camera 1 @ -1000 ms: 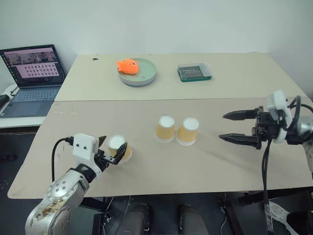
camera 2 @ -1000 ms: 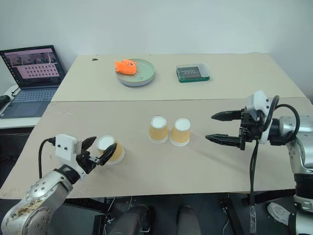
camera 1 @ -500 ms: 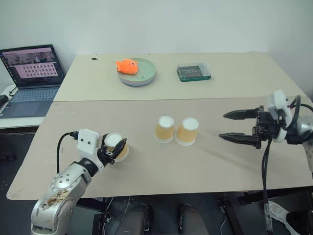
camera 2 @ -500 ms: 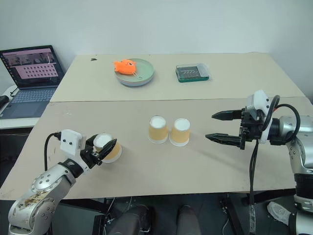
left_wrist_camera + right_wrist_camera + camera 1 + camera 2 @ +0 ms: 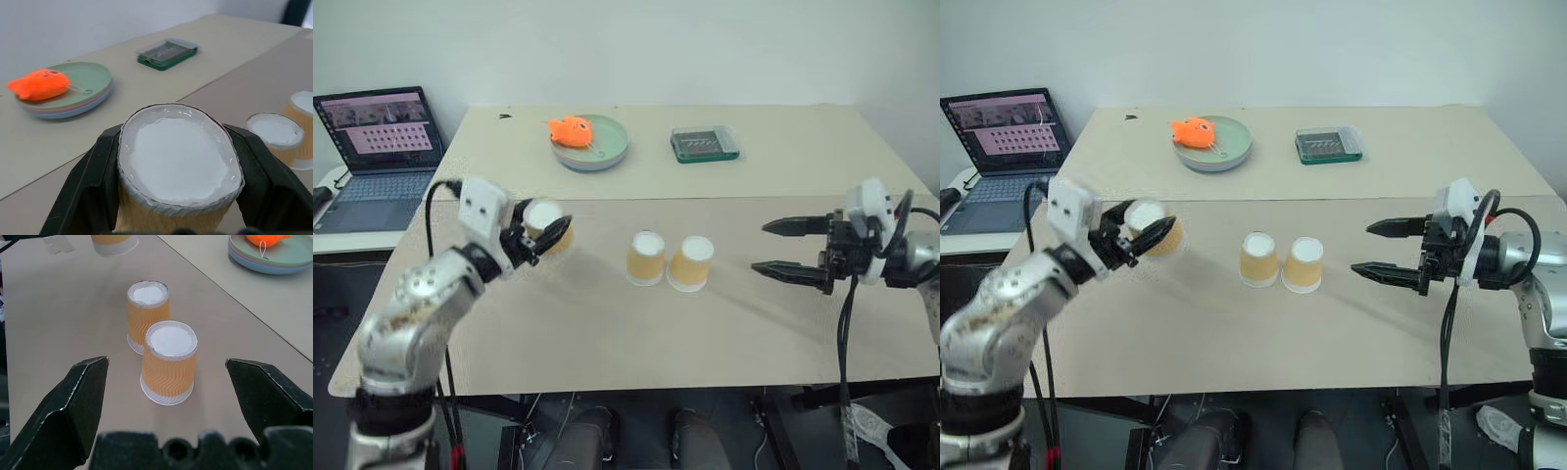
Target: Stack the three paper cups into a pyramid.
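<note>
The robot's left gripper will release the third paper cup across the white bottoms of the two standing cups (image 5: 671, 247) (image 5: 290, 116).
Two paper cups (image 5: 645, 258) (image 5: 689, 262) stand upside down, side by side with a narrow gap between them, in the middle of the tan table (image 5: 607, 343). The third paper cup (image 5: 546, 223) hangs above the table to their left, bottom up, with my left gripper (image 5: 544, 233) shut on its sides. In the left wrist view its white bottom (image 5: 178, 171) sits between the two black fingers (image 5: 90, 196). My right gripper (image 5: 779, 248) stands open and level to the right of the pair, apart from them; the right wrist view shows both cups (image 5: 169, 361) (image 5: 148, 316) between its fingers.
At the back stands a green plate (image 5: 612, 155) with an orange plush toy (image 5: 570, 130) on it. A clear container with a green base (image 5: 704, 144) lies to its right. An open laptop (image 5: 382, 147) sits on a side table at far left.
My left gripper has shut on the cup and lifted it off the table, up and away from the front edge. The right arm and the two middle cups have kept still.
</note>
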Robot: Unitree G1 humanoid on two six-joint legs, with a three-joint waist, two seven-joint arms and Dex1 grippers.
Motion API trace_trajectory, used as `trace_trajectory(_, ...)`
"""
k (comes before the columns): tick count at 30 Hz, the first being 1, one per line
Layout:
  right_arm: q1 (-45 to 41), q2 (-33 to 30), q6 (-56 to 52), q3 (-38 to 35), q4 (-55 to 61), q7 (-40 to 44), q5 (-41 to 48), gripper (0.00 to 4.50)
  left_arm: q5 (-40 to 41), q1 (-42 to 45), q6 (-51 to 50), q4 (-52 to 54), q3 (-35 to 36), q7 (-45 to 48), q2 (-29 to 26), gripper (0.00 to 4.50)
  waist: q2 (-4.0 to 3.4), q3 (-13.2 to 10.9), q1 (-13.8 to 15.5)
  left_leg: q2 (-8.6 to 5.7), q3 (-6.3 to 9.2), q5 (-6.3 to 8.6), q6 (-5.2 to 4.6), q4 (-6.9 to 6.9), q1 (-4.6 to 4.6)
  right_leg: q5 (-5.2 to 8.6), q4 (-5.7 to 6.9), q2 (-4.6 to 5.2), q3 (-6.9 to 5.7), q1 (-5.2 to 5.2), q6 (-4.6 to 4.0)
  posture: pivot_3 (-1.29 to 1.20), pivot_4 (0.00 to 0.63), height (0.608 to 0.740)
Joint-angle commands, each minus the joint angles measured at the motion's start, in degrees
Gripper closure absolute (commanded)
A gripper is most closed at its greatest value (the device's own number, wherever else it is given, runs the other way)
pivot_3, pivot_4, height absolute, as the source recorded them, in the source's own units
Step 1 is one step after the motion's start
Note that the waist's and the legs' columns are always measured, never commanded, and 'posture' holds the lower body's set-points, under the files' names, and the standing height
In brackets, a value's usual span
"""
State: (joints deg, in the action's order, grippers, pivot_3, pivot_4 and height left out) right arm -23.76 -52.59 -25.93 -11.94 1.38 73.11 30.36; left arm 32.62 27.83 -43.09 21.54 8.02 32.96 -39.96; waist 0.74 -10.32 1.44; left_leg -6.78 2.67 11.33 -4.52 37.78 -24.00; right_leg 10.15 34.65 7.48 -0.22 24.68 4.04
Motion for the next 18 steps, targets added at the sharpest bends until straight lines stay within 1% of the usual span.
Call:
trace_trajectory(1,-1.39,0.98,0.55,-1.06,1.91,-2.35,0.89,0.00,0.44,14.00,2.04,-12.21,-4.94,13.21,-1.73,1.97,0.01,0.00,0.01,-0.01,-0.01,0.00,0.00,0.00,-0.05,-0.05,0.03,0.00,0.02,0.06,-0.08,0.00,0.150,0.740)
trace_trajectory(3,-1.34,1.75,0.60,-0.51,2.46,-3.21,0.86,0.00,-2.22,22.22,6.16,-22.01,-8.80,19.56,-0.49,1.97,0.07,-0.04,0.29,-0.06,0.01,-0.06,0.08,0.04,-0.19,-0.09,0.13,0.00,-0.05,0.22,-0.14,0.00,0.150,0.740)
trace_trajectory(7,-0.82,2.40,0.95,-0.01,3.30,-4.38,0.27,0.00,-7.04,35.07,13.67,-39.86,-14.14,28.68,5.26,1.97,0.08,-0.04,0.52,-0.15,-0.01,-0.06,0.04,0.05,-0.26,-0.22,0.18,0.04,-0.01,0.30,-0.34,0.00,0.150,0.740)
trace_trajectory(9,-0.60,2.42,1.20,0.10,3.36,-4.69,0.08,0.00,-8.48,38.21,15.87,-45.34,-14.79,31.45,6.97,1.97,0.10,-0.06,0.58,-0.17,0.00,-0.06,0.01,0.06,-0.34,-0.24,0.17,0.04,-0.01,0.36,-0.36,0.00,0.150,0.740)
trace_trajectory(10,-0.09,2.59,1.22,0.03,4.02,-5.17,0.15,0.00,-8.68,41.88,16.43,-51.13,-15.31,33.69,10.19,1.97,0.11,-0.07,0.41,-0.17,0.00,-0.05,0.00,0.06,-0.38,-0.23,0.17,0.05,-0.01,0.40,-0.36,0.00,0.150,0.740)
trace_trajectory(12,0.50,2.84,1.22,0.03,4.94,-6.08,0.24,0.00,-9.11,47.01,17.37,-59.60,-15.47,36.39,14.91,1.97,0.18,-0.10,0.53,-0.17,0.01,-0.05,-0.02,0.06,-0.42,-0.23,0.21,0.05,-0.01,0.46,-0.36,0.00,0.150,0.740)
trace_trajectory(13,0.59,2.97,1.21,0.15,5.18,-6.50,0.22,0.00,-9.49,48.71,17.97,-62.81,-15.14,37.25,16.40,1.97,0.18,-0.11,0.59,-0.17,0.02,-0.05,-0.05,0.07,-0.51,-0.24,0.21,0.04,-0.05,0.52,-0.36,0.00,0.150,0.740)
trace_trajectory(18,1.63,3.14,0.66,0.33,7.24,-8.23,0.34,0.00,-10.33,54.34,17.73,-72.20,-13.80,41.96,22.17,1.97,0.20,-0.12,0.17,-0.19,0.05,-0.01,-0.21,0.14,-0.65,-0.23,0.20,0.07,-0.09,0.57,-0.33,0.00,0.150,0.740)
